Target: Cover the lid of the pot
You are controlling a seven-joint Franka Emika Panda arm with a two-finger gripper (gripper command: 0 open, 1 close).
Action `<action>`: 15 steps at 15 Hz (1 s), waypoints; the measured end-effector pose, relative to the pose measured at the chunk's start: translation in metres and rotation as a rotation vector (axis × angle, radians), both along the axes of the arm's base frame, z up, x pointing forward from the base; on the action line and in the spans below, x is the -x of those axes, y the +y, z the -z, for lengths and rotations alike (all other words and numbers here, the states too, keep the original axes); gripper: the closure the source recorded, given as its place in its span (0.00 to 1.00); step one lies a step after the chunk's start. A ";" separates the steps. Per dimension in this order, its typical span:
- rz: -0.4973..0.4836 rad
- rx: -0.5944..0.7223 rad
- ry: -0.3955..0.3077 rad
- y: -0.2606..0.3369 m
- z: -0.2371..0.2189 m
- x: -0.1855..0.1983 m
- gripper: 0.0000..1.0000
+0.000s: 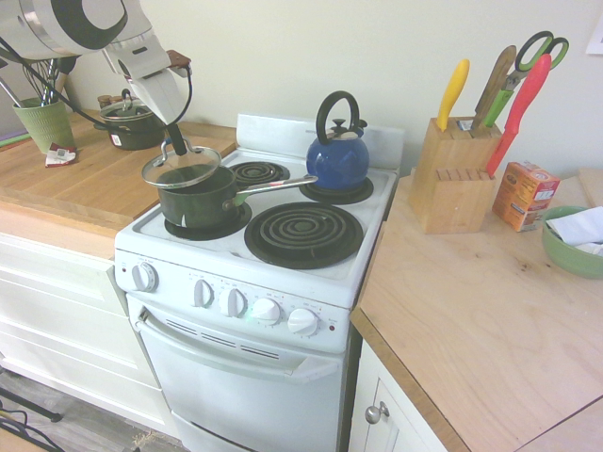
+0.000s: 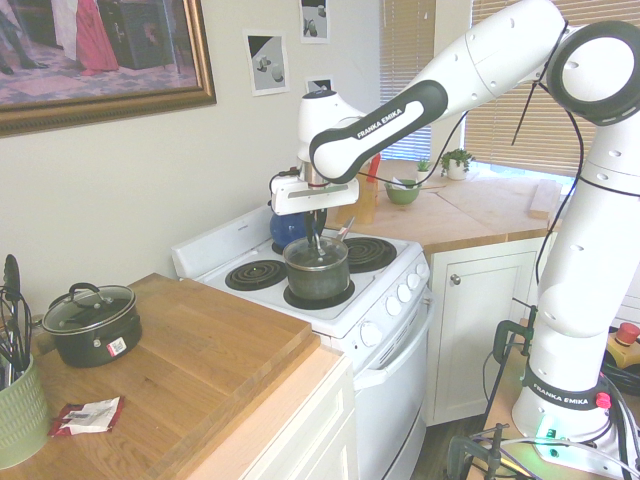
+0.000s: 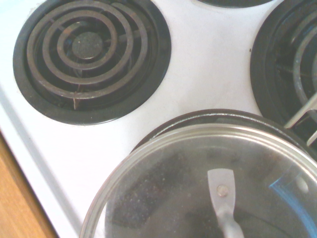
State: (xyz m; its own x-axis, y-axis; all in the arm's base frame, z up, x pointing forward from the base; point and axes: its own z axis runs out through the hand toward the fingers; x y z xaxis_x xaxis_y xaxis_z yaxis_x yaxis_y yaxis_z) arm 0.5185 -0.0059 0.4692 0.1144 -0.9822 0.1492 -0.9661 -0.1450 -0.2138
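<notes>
The glass lid will go flat on the rim of the dark green pot (image 2: 318, 257) from my gripper, knob centered. The lid now hangs just above that rim.
The dark green pot (image 1: 203, 202) stands on the stove's front left burner, its long silver handle pointing toward the blue kettle. The glass lid (image 1: 181, 166) hangs slightly tilted just above the pot's rim, shifted a little toward the wooden counter. My gripper (image 1: 176, 143) is shut on the lid's handle from above. From the other side, the gripper (image 2: 315, 236) holds the lid (image 2: 317, 255) directly over the pot (image 2: 318, 278). In the wrist view the lid (image 3: 208, 183) fills the lower part, with the pot's dark rim (image 3: 218, 115) showing just beyond it.
A blue kettle (image 1: 337, 155) sits on the back right burner. On the wooden counter are a small two-handled dark pot (image 1: 130, 118) and a green utensil cup (image 1: 42, 122). A knife block (image 1: 452, 174), an orange box (image 1: 525, 195) and a green bowl (image 1: 573, 240) stand right of the stove.
</notes>
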 end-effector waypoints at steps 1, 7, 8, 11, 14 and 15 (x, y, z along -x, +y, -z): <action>0.005 -0.001 0.000 -0.003 0.004 -0.003 1.00; 0.003 -0.005 -0.030 -0.004 0.003 -0.026 1.00; 0.001 -0.005 -0.038 -0.003 -0.002 -0.028 1.00; 0.007 -0.004 -0.035 -0.005 -0.005 -0.028 1.00; 0.032 -0.005 -0.024 -0.020 0.000 -0.027 1.00; 0.037 -0.004 -0.020 -0.025 0.001 -0.026 1.00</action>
State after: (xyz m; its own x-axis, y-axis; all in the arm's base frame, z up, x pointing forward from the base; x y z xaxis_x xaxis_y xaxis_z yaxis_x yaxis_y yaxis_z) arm 0.5446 -0.0308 0.4679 0.0754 -0.9863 0.1466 -0.9663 -0.1085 -0.2332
